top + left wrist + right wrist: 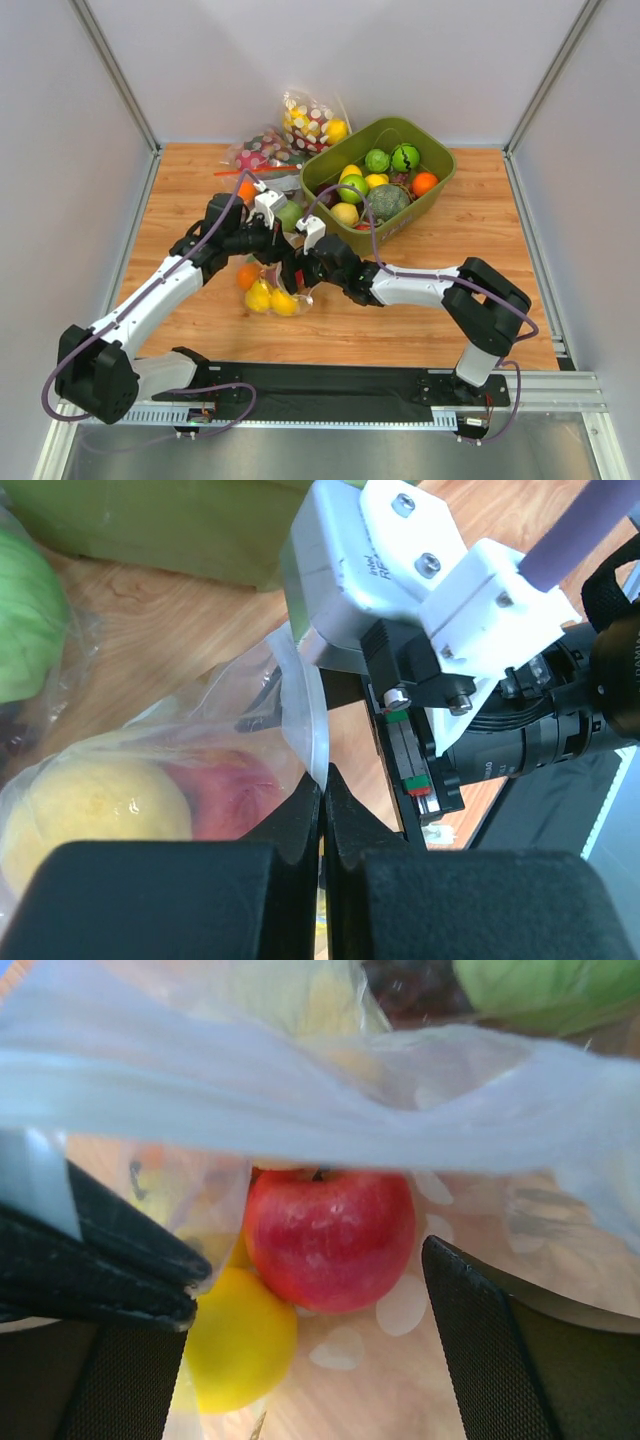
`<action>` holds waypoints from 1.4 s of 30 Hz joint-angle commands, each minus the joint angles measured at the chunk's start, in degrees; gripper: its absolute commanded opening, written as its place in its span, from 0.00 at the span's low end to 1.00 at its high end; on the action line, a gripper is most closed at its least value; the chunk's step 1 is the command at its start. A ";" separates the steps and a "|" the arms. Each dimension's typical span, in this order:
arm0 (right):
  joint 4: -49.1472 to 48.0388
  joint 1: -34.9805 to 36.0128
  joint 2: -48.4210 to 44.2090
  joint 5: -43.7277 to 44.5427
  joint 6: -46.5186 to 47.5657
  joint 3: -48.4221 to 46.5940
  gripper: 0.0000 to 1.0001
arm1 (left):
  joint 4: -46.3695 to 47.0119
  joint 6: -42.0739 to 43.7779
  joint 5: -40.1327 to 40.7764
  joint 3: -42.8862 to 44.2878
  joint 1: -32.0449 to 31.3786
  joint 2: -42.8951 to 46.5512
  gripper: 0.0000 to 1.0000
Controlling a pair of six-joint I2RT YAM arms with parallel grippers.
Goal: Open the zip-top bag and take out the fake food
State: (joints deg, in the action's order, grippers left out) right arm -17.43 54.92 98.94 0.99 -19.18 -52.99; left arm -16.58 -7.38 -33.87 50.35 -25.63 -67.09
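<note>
The middle of the yellow fruit (284,303) (243,1341), which lies beside the red apple inside the zip-top bag, will get my right gripper closed around it.
The zip-top bag (268,292), clear with white dots, hangs between both grippers at the table's middle. The fake food (262,297) sits low inside it: yellow and orange pieces. My left gripper (272,238) is shut on the bag's pale zip edge (318,742); a yellow and a red fruit (225,790) show through the film. My right gripper (300,268) is open at the bag's mouth (300,1290). A red apple (330,1235) and a yellow fruit (240,1340) lie ahead between its fingers (510,1360). The bag's upper lip (300,1100) stretches above them.
A green bin (440,190) of fruit and vegetables stands at the back right, its wall (180,530) close behind the left gripper. Other filled bags (310,120) lie at the back. A green vegetable in a bag (25,620) sits beside the bin. Grey walls enclose the table.
</note>
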 commanded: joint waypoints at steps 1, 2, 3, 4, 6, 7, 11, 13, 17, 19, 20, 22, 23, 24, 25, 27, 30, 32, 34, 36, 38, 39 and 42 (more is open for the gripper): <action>5.12 -0.25 1.62 1.31 -4.90 -3.53 0.91 | 2.17 -9.41 -20.46 2.21 -7.42 0.47 0.00; 5.30 -0.33 0.83 -2.36 -5.86 -2.91 0.91 | 1.21 -8.63 -18.97 2.39 -7.42 0.03 0.00; 5.56 -0.25 0.12 -3.79 -6.39 -2.56 0.92 | -0.54 -8.36 -15.91 2.65 -7.42 -0.14 0.00; 5.74 -0.25 -0.58 -5.11 -6.83 -1.86 0.93 | -1.26 -8.18 -14.31 2.82 -7.42 -0.49 0.00; 7.32 -0.25 -2.16 -8.81 -7.89 -1.76 0.94 | -2.75 -7.83 -11.05 3.26 -7.42 -1.20 0.00; 8.45 -0.33 -2.60 -9.77 -8.33 -1.76 0.95 | -2.84 -7.92 -10.70 3.35 -7.42 -1.20 0.00; 11.01 -0.25 -4.19 -14.25 -10.52 -2.29 0.96 | -2.32 -8.01 -8.07 2.83 -8.03 -0.50 0.00; 11.98 -0.25 -4.54 -15.93 -11.40 -2.64 0.96 | -2.67 -7.65 -6.92 2.74 -8.21 -0.06 0.00; 11.81 0.28 -4.02 -17.87 -13.16 -3.26 0.96 | -2.93 -7.48 -5.68 2.74 -8.56 0.64 0.00; 10.93 0.98 -3.23 -18.22 -14.21 -3.43 0.96 | -3.02 -7.39 -5.42 2.74 -8.65 0.65 0.00; 10.67 1.24 -2.96 -18.22 -14.65 -3.61 0.96 | -3.02 -7.30 -5.33 2.74 -8.82 0.91 0.00; 9.79 2.21 -2.87 -17.87 -15.36 -3.78 0.96 | -3.20 -7.30 -4.98 2.74 -9.00 0.91 0.00; 9.61 2.39 -3.04 -16.83 -15.88 -3.87 0.96 | -3.11 -7.21 -4.81 2.65 -9.26 0.91 0.00; 9.35 3.00 -3.22 -16.12 -16.24 -3.87 0.96 | -2.93 -7.30 -4.80 2.65 -9.35 1.08 0.00; 8.74 3.27 -3.74 -14.46 -16.50 -3.70 0.96 | -2.85 -7.39 -4.80 2.56 -9.44 1.17 0.00; 7.24 3.71 -4.36 -12.43 -18.34 -2.30 0.96 | -2.06 -7.83 -4.72 2.39 -9.79 1.43 0.00; 4.95 4.32 -6.12 -6.90 -18.88 -0.71 0.96 | -0.74 -8.01 -3.93 1.77 -10.06 3.10 0.00; 6.61 4.32 -7.70 -1.45 -17.13 0.34 0.96 | 0.05 -7.57 -3.49 1.33 -10.06 4.86 0.00; 9.78 4.24 -8.93 4.60 -15.02 1.31 0.96 | 0.06 -6.87 -2.87 1.24 -10.06 6.70 0.00; 11.36 3.71 -10.94 6.82 -12.91 2.01 0.97 | 0.75 -6.51 -2.43 1.07 -10.06 8.11 0.00; 11.81 2.66 -12.62 8.67 -12.20 4.03 0.98 | 3.29 -7.12 -4.18 0.46 -10.06 9.43 0.00; 11.63 2.13 -12.97 9.20 -12.20 4.82 0.98 | 4.09 -8.52 -4.80 0.11 -10.06 9.78 0.00; 11.11 -0.50 -14.46 9.38 -12.81 7.46 0.98 | 5.33 -10.02 -5.07 0.01 -10.06 8.91 0.00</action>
State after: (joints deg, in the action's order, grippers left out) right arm -5.23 57.58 84.95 2.17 -31.57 -47.72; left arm -17.39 -12.23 -30.24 50.28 -33.39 -59.02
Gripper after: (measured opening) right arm 0.980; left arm 0.003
